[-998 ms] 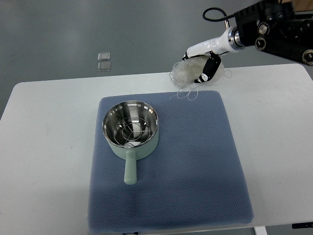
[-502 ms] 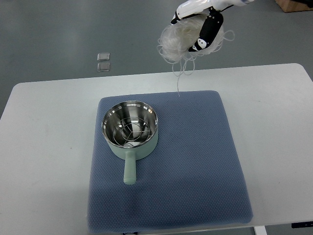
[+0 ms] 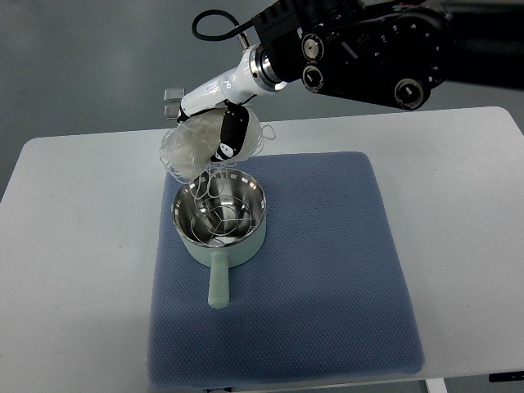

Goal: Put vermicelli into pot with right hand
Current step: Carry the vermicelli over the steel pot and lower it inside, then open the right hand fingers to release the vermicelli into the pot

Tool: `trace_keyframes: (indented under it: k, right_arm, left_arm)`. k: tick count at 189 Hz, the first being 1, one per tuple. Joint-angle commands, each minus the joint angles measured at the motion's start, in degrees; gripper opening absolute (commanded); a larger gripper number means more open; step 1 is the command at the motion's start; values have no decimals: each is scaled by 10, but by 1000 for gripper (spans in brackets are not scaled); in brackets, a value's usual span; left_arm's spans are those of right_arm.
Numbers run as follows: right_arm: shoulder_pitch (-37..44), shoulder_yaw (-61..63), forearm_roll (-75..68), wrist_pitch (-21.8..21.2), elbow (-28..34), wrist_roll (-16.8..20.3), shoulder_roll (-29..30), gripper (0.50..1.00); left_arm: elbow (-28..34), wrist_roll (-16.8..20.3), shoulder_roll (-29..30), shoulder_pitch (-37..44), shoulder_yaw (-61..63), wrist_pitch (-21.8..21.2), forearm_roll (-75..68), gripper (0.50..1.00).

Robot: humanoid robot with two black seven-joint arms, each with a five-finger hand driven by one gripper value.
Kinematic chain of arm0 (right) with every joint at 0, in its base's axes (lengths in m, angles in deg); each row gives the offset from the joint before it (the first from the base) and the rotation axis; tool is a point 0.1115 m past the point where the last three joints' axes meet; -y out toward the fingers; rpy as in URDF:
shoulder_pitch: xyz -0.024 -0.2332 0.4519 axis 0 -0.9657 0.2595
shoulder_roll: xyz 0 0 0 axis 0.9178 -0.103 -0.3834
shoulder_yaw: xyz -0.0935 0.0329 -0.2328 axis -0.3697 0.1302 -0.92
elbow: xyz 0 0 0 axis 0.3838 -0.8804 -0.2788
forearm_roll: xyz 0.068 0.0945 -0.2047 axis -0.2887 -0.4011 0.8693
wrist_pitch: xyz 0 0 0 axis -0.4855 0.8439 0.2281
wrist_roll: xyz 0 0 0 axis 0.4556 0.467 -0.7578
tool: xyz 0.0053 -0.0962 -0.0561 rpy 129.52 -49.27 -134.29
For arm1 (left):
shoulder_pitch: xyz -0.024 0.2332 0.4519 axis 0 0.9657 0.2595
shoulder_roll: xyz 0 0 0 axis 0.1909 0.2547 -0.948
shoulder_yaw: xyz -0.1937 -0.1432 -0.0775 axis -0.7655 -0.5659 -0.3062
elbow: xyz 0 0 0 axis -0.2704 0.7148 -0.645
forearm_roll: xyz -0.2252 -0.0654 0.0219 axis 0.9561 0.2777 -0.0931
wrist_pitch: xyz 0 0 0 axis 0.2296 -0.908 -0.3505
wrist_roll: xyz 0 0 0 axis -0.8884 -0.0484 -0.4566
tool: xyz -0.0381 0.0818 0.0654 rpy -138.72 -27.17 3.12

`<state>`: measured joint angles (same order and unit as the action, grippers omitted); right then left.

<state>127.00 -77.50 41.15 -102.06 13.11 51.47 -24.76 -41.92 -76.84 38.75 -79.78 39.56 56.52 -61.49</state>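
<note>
The vermicelli will go down inside the light green pot (image 3: 222,191) from my right gripper.
My right hand (image 3: 214,135) holds a pale, tangled bundle of vermicelli (image 3: 188,146), fingers shut on it, just above the far rim of the pot. Loose strands hang down toward the pot's opening. The pot (image 3: 219,214) is light green with a shiny steel inside and a short handle (image 3: 218,285) pointing toward me. It stands on the left part of a blue mat (image 3: 327,270). The right arm (image 3: 360,49) reaches in from the upper right. No left hand shows.
The blue mat lies on a white table (image 3: 74,246). Two small clear squares (image 3: 172,103) lie on the grey floor beyond the table's far edge, partly behind the hand.
The right hand lifted the vermicelli from the mat's far right corner, then carried it left and down to just above the pot. The pot has not moved.
</note>
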Motion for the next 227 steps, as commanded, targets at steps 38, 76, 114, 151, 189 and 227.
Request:
trace_keyframes:
  k: [38, 76, 114, 151, 189, 227]
  right_arm:
    - [-53, 7, 1, 13, -41, -1, 34, 500]
    - [-87, 8, 2, 18, -60, 0, 34, 500]
    - [-111, 8, 2, 18, -78, -1, 34, 500]
    - [-131, 9, 2, 22, -84, 0, 34, 500]
    - [-144, 17, 0, 21, -84, 0, 34, 560]
    - [-146, 23, -4, 18, -84, 0, 34, 823]
  left_arm:
    - [-1, 0, 0, 0, 0, 0, 0, 1000]
    - [0, -1, 0, 0, 0, 0, 0, 1000]
    - [0, -1, 0, 0, 1, 0, 0, 1000]
    - [0, -1, 0, 0, 0, 0, 0, 1000]
    - [1, -1, 0, 0, 0, 0, 0, 1000]
    - [0, -1, 0, 0, 0, 0, 0, 1000]
